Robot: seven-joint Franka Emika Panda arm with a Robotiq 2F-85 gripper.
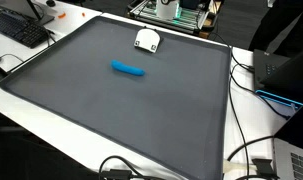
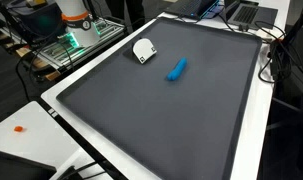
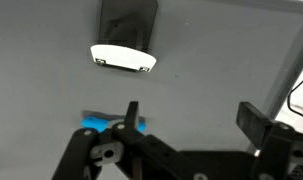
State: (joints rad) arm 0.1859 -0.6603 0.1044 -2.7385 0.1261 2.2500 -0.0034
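The white rounded object beyond the blue oblong object is next for my gripper, which should close on the middle of its top edge (image 1: 148,31) (image 3: 124,48).
A blue oblong object (image 1: 129,69) lies on a dark grey mat (image 1: 111,110); it also shows in the other exterior view (image 2: 177,69). A white rounded object (image 1: 147,40) sits a little beyond it near the mat's edge (image 2: 143,50). In the wrist view my gripper (image 3: 193,112) is open and empty, high above the mat. The blue object (image 3: 91,124) peeks out beside the left finger, partly hidden by it. The white object (image 3: 123,57) lies ahead of the fingers with a flat black plate behind it. The gripper itself does not show in either exterior view.
The mat lies on a white table (image 1: 261,120). A keyboard (image 1: 19,30) and cables (image 1: 253,160) sit at the table's sides. A laptop (image 1: 291,75) stands by one edge. The robot base (image 2: 73,18) stands at a metal frame (image 2: 66,48).
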